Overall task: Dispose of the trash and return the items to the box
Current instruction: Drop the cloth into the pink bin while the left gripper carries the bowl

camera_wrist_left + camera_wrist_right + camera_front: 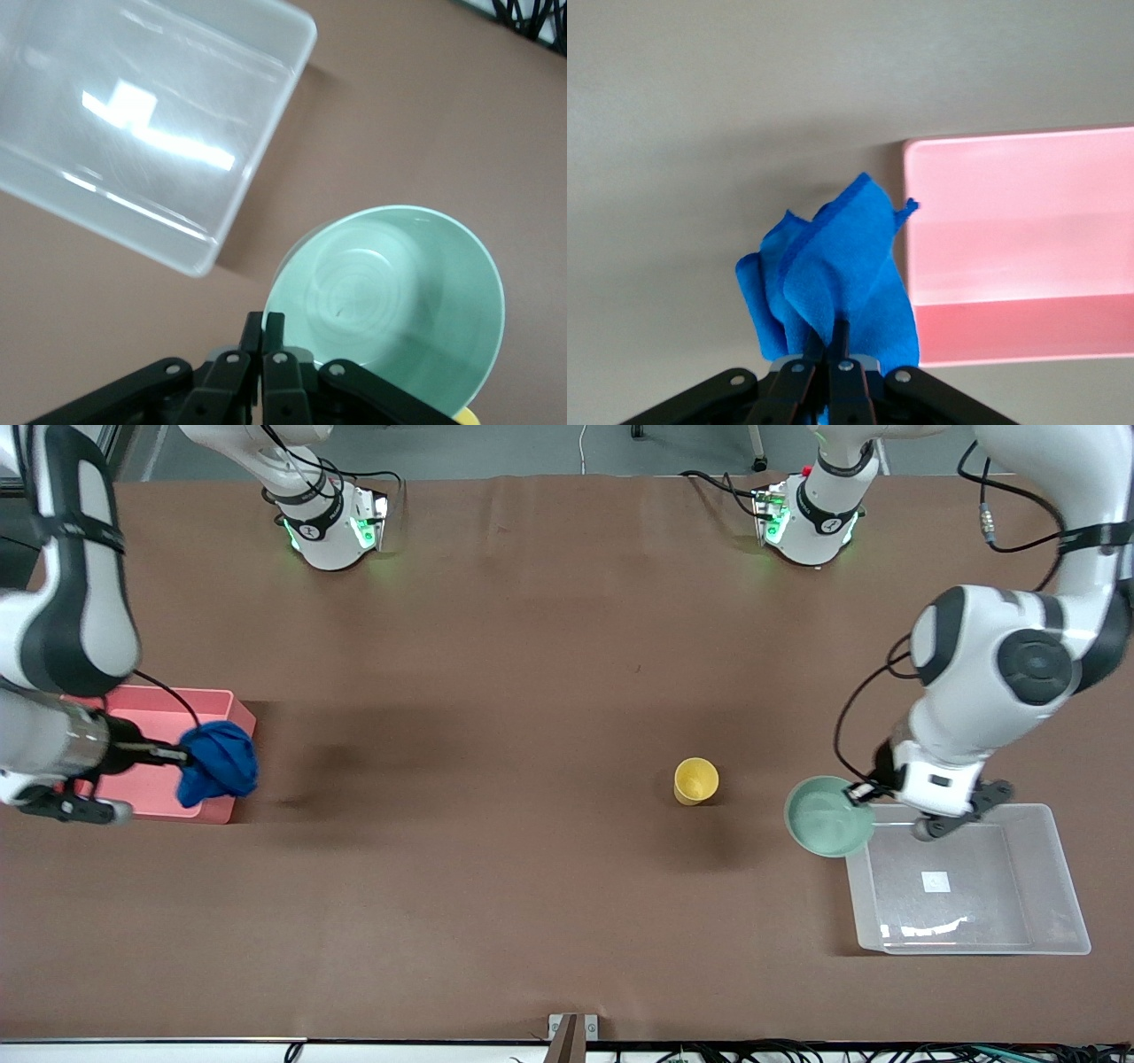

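Observation:
I will use my left gripper to set the mint-green bowl in the clear tub (906,857) (174,170) between the tub's label and its corner nearest the yellow cup.
My right gripper (182,758) is shut on the deep-blue cloth wad (219,762) and holds it over the edge of the pink bin (168,707); the cloth (833,266) hangs beside the bin (1019,239) in the right wrist view. My left gripper (858,792) is shut on the rim of the mint-green bowl (828,817) and holds it over the table, just beside a corner of the clear tub (1045,921). The bowl (399,292) and tub (213,115) show in the left wrist view. The yellow cup (695,780) stands upright on the table, toward the right arm's end from the bowl.
The tub has a small white label (935,881) on its base and holds nothing else. The pink bin sits at the right arm's end of the table. The brown table (496,691) spreads between bin and cup.

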`<state>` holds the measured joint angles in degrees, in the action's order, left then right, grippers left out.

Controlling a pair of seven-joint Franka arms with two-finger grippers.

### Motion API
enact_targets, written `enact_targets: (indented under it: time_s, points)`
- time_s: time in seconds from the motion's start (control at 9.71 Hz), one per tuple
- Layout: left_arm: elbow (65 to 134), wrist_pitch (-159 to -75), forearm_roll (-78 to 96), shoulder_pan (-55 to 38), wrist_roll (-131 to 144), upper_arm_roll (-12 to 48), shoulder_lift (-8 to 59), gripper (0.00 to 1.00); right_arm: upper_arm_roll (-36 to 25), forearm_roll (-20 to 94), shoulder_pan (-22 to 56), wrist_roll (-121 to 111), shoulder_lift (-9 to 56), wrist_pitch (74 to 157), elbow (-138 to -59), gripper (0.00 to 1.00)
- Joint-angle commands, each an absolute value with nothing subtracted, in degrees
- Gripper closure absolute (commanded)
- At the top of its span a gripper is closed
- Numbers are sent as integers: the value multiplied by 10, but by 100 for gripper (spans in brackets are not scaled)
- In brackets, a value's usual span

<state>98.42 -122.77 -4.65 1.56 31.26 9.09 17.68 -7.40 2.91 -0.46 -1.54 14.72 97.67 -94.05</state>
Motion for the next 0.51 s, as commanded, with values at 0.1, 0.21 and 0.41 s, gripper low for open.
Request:
enact_targets:
  time_s: [0.1,0.21,0.41]
  points:
    - [898,-1224,-74,84,163,92,270,100,-65,20,-88,-100,116,991,-995,96]
    - [876,-1224,-80,110,124,92,294,100,-65,20,-110,-117,117,1005,-999,96]
    - [854,-1224,-76,134,57,92,343,100,-65,20,-154,-187,120,1081,-1052,95]
